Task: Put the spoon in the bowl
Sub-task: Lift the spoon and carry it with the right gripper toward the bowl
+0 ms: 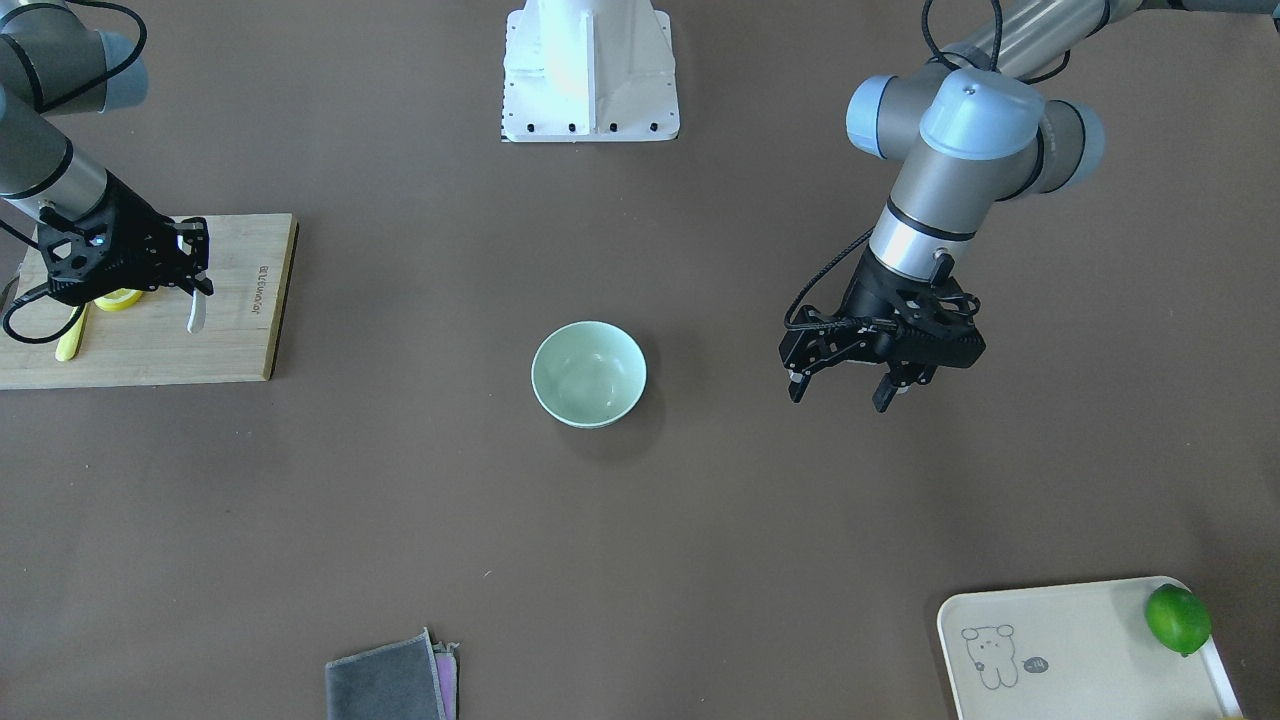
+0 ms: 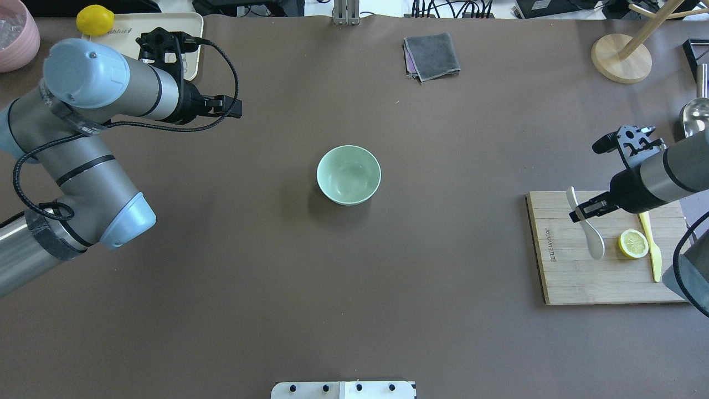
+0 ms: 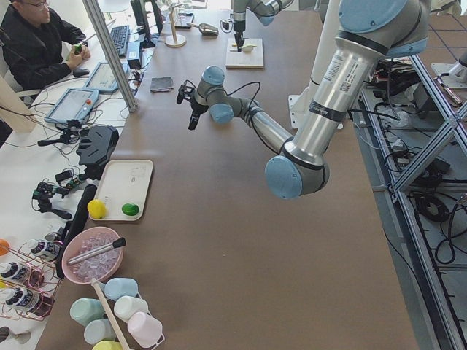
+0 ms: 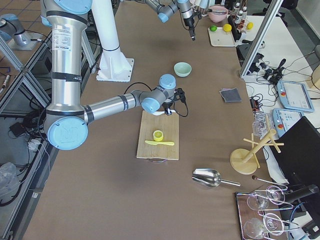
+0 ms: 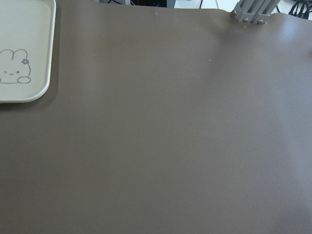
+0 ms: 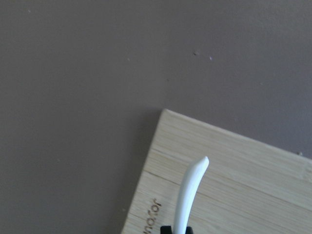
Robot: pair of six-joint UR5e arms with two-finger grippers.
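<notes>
Next, my right gripper releases the white spoon inside the pale mint-green bowl [image 1: 595, 404], against the rim facing the grey cloth.
The pale mint-green bowl [image 2: 348, 174] stands empty at the middle of the table and also shows in the front view [image 1: 588, 373]. My right gripper [image 2: 581, 213] is shut on the white spoon [image 2: 590, 235] near the middle of its length and holds it over the wooden cutting board [image 2: 576, 277], far to the bowl's right. The right wrist view shows the spoon's handle end [image 6: 189, 190] over the board's corner. My left gripper [image 1: 840, 392] is open and empty, hovering over bare table on the bowl's other side.
A lemon slice [image 2: 633, 244] and a yellow plastic knife [image 2: 653, 255] lie on the board. A grey cloth [image 2: 432, 55] lies at the far edge. A cream tray [image 1: 1080, 620] holds a lime [image 1: 1178, 620]. A wooden stand [image 2: 620, 58] is far right.
</notes>
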